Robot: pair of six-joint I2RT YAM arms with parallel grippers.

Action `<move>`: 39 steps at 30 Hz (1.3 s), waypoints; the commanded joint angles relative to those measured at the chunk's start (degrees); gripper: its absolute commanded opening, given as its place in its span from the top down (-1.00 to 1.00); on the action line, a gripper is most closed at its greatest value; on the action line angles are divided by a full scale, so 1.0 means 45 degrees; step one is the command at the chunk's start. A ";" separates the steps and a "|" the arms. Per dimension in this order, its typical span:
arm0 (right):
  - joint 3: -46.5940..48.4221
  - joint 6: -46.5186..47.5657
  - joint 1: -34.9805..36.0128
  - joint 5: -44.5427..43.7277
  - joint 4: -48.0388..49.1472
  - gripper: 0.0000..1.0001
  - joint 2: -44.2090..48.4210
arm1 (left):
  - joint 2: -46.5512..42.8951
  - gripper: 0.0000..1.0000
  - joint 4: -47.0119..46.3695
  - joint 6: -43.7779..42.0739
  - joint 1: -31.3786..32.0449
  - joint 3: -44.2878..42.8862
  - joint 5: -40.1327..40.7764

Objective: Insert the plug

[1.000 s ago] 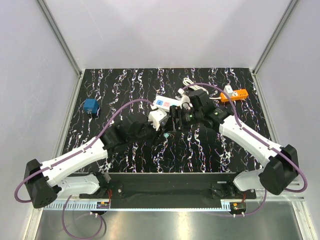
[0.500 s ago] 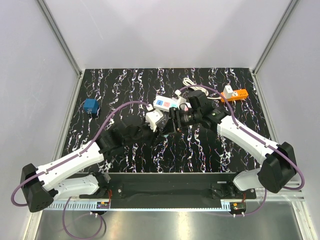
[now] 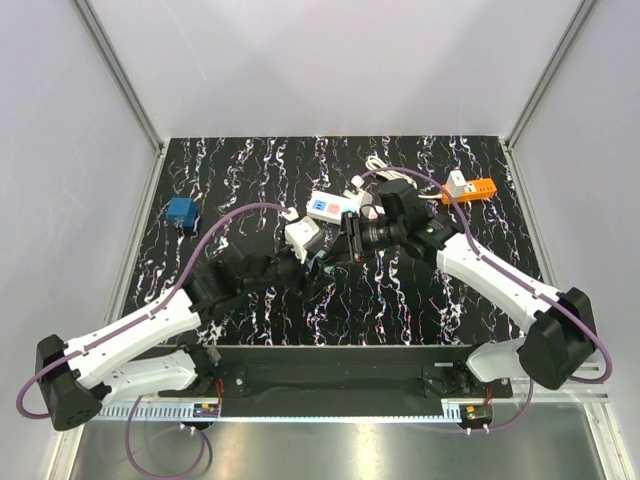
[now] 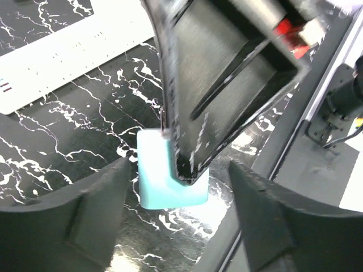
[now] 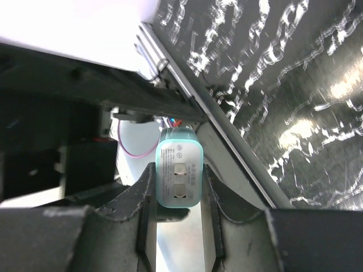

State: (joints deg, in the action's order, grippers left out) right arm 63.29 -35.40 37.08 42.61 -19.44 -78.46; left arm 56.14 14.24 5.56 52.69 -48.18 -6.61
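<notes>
The plug's free teal end (image 3: pixel 328 267) (image 4: pixel 173 197) sticks out from my right gripper's fingers, and my left gripper will close on it next.
The plug (image 5: pixel 179 164), a small white charger with a teal rim, sits between my right gripper's (image 5: pixel 178 177) fingers, which are shut on its sides; its two metal prongs face the wrist camera. From the left wrist, the plug's teal body (image 4: pixel 159 184) hangs high above the table under a right finger (image 4: pixel 227 85). My left gripper (image 4: pixel 178 190) stands open around it, both fingers apart from it. The white power strip (image 3: pixel 333 205) lies just beyond the two grippers (image 3: pixel 340 250) at the table's middle.
A blue cube (image 3: pixel 181 214) sits at the left of the black marbled table. An orange and white adapter (image 3: pixel 467 187) lies at the back right, with a coiled white cable (image 3: pixel 375 163) behind the strip. Purple cables loop over both arms.
My right gripper has shut on the plug. My left gripper has opened off it, and the left arm has drawn back a little toward the left.
</notes>
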 commanded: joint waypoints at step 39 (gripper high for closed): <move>-0.3341 -0.4147 -0.0291 -0.0347 1.0690 0.94 0.3469 | -0.0874 0.91 -0.8087 1.0113 -0.3876 0.0766 -0.5718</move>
State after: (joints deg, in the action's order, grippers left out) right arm 48.10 -55.88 35.14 41.54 31.81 -64.10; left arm 51.62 -18.85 53.30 35.24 -44.40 -33.89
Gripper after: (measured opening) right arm 0.350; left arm 0.342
